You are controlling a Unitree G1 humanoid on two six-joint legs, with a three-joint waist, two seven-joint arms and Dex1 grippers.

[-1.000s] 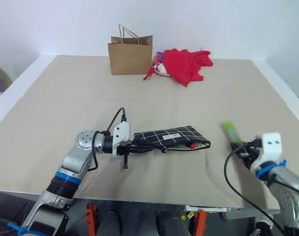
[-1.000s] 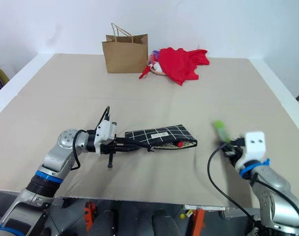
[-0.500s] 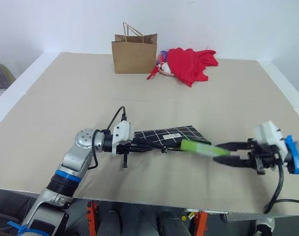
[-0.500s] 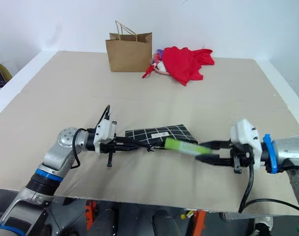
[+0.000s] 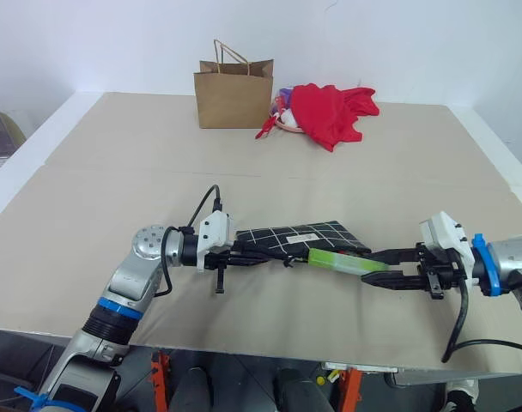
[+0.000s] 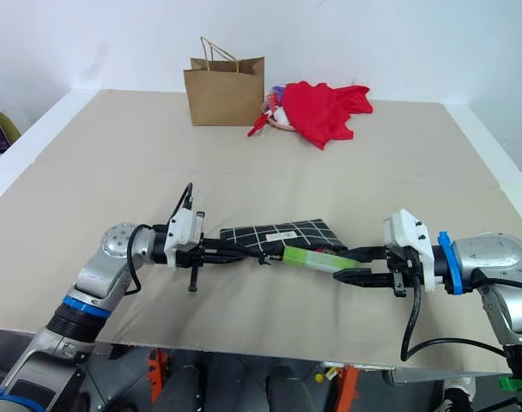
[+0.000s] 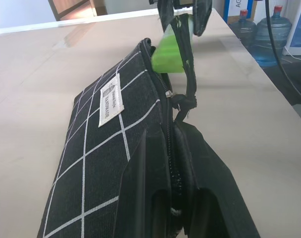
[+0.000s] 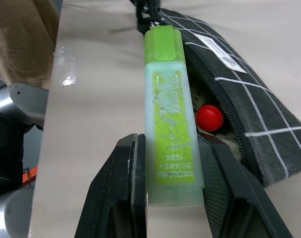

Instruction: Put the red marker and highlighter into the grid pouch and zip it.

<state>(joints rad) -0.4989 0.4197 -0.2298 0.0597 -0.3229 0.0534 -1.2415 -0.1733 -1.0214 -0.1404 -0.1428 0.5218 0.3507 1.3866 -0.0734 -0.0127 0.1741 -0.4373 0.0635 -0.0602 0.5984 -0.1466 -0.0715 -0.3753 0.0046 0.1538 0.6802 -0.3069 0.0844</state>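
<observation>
Next, I let go of the highlighter with my right gripper inside the grid pouch's unzipped opening (image 5: 320,249) (image 8: 214,121), beside the red marker.
The grid pouch (image 5: 304,236) lies flat on the table, black with white lines and a small white label (image 7: 110,94). My left gripper (image 5: 254,254) is shut on the pouch's left end at the zipper edge. The mouth at the right end is unzipped. Inside it shows the red end of the red marker (image 8: 210,118). My right gripper (image 5: 373,272) points left and is shut on the light-green highlighter (image 5: 338,260). Its brighter green cap (image 8: 162,43) reaches the pouch's open mouth.
A brown paper bag (image 5: 234,90) stands at the back of the table, with a red cloth (image 5: 332,110) beside it on the right. Bare table lies between them and the pouch. The table's front edge (image 5: 270,348) runs just below both arms.
My right gripper has swung round to point left and carried the highlighter from the table's right side to the pouch's mouth. The left gripper and pouch have stayed put.
</observation>
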